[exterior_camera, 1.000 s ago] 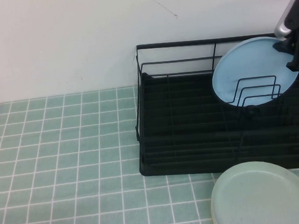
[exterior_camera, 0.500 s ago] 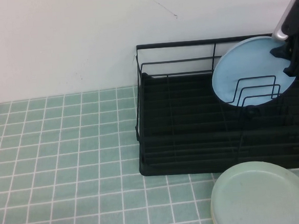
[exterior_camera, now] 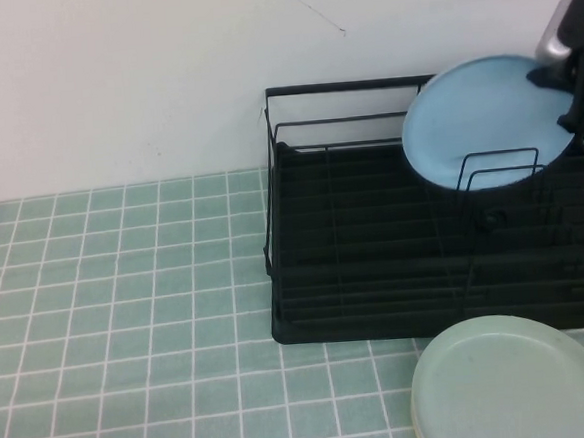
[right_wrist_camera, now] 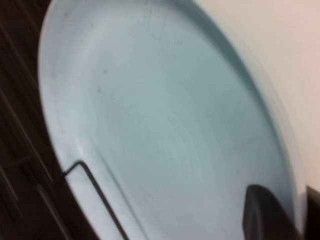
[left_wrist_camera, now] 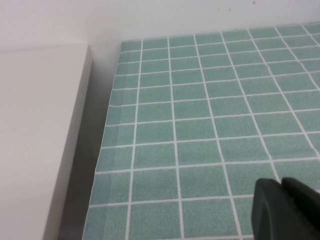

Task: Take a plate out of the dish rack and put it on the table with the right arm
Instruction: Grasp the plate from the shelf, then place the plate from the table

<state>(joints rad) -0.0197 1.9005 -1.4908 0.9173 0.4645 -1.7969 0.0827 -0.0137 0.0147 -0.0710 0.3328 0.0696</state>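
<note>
The light blue plate, now tilted at the rack's back, will go down from my right gripper onto the pale mint-green plate (exterior_camera: pixel 518 389) that is in front of the rack.
The light blue plate (exterior_camera: pixel 481 121) stands tilted at the back right of the black wire dish rack (exterior_camera: pixel 376 273), lifted partly above the upright loop dividers (exterior_camera: pixel 500 179). My right gripper (exterior_camera: pixel 564 95) is shut on the plate's right rim; in the right wrist view one finger (right_wrist_camera: pixel 265 215) lies on the plate's face (right_wrist_camera: pixel 165 125) and the other behind the rim. My left gripper (left_wrist_camera: pixel 282 200) is shut and empty, low over the green tiled table (left_wrist_camera: pixel 200 125), out of the high view.
A pale mint-green plate (exterior_camera: pixel 514 384) lies on the table (exterior_camera: pixel 128 311) in front of the rack at the lower right. A white wall stands behind the rack. A white ledge (left_wrist_camera: pixel 40 135) borders the table's edge by the left gripper.
The blue plate has risen and shifted left and back in the right gripper, coming higher above the dividers. The left arm has not moved.
</note>
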